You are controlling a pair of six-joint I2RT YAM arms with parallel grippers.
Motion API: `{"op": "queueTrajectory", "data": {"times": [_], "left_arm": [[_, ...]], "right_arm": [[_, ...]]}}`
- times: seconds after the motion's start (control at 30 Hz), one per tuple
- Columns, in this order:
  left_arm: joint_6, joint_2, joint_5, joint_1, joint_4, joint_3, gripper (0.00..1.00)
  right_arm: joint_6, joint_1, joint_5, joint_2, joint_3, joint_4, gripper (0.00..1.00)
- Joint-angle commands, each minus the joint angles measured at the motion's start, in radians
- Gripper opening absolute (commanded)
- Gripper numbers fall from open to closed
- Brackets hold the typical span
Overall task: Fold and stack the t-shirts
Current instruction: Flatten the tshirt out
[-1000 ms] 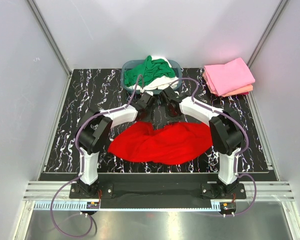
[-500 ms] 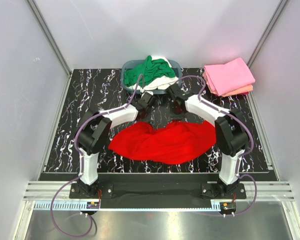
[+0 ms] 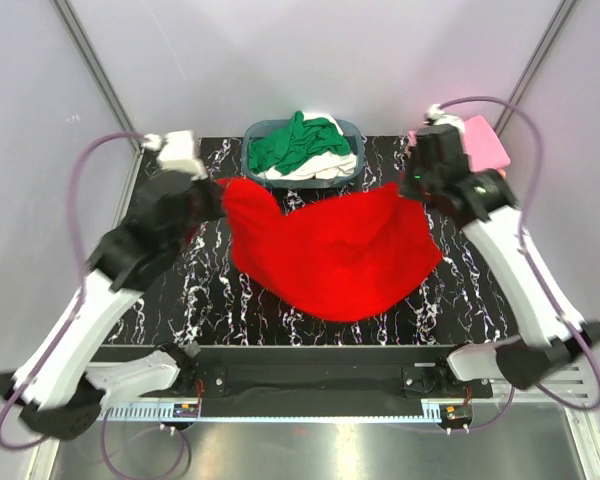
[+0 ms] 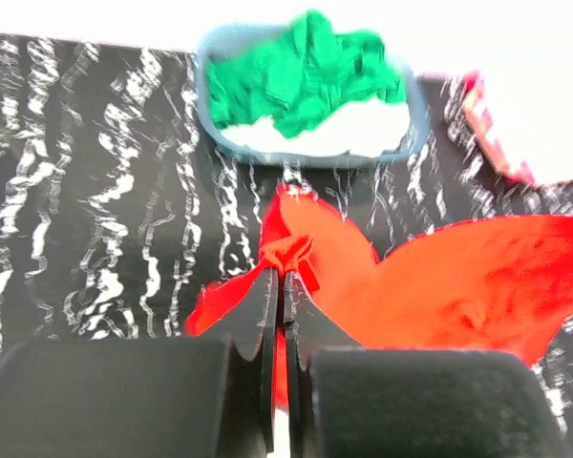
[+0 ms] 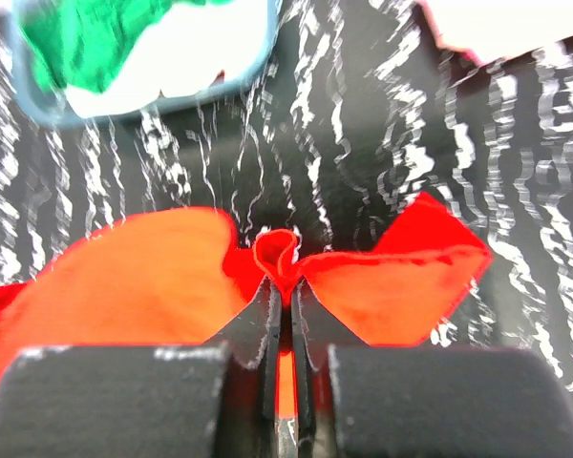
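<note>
The robot's right gripper needs to release the red t-shirt's corner on the marbled table, nearer to the robot's base than the pink t-shirt's basket-side edge (image 3: 411, 218).
The bright red t-shirt (image 3: 335, 255) hangs spread between both grippers, its lower part draped toward the table's front. My left gripper (image 3: 223, 188) is shut on a bunched corner of the red t-shirt (image 4: 382, 286) at the left; red cloth shows between the left gripper's (image 4: 283, 273) fingers. At the right, my right gripper (image 3: 408, 187) pinches another corner, and a small red fold of the red t-shirt (image 5: 153, 277) sticks out past the right gripper's (image 5: 283, 282) tips. A green t-shirt (image 3: 292, 141) and a white t-shirt (image 3: 325, 168) lie in the basket. A pink t-shirt (image 3: 487, 142) lies folded at the back right, partly behind the right arm.
The blue-grey basket (image 3: 247, 152) stands at the back centre of the black marbled table (image 3: 170, 300). Both arms are raised high and angled outward over the table's sides. White walls with metal posts close in the back and sides.
Both arms rose and swung apart from the table's centre. The left gripper closed on the red t-shirt, which lifted from a flat heap and now hangs stretched between the grippers.
</note>
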Motion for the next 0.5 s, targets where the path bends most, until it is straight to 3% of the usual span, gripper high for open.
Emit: {"op": "queueTrajectory", "data": {"times": [0.0, 0.23, 0.47], "left_arm": [[-0.018, -0.115, -0.069, -0.002, -0.103, -0.069, 0.00], [0.000, -0.332, -0.127, -0.002, -0.152, -0.026, 0.00], [0.072, -0.512, -0.054, -0.002, -0.131, 0.064, 0.00]], "right_arm": [[0.049, 0.000, 0.121, -0.113, 0.020, -0.094, 0.00], [0.092, 0.000, 0.233, -0.290, 0.092, -0.167, 0.00], [0.020, 0.000, 0.101, -0.524, 0.098, -0.013, 0.00]]}}
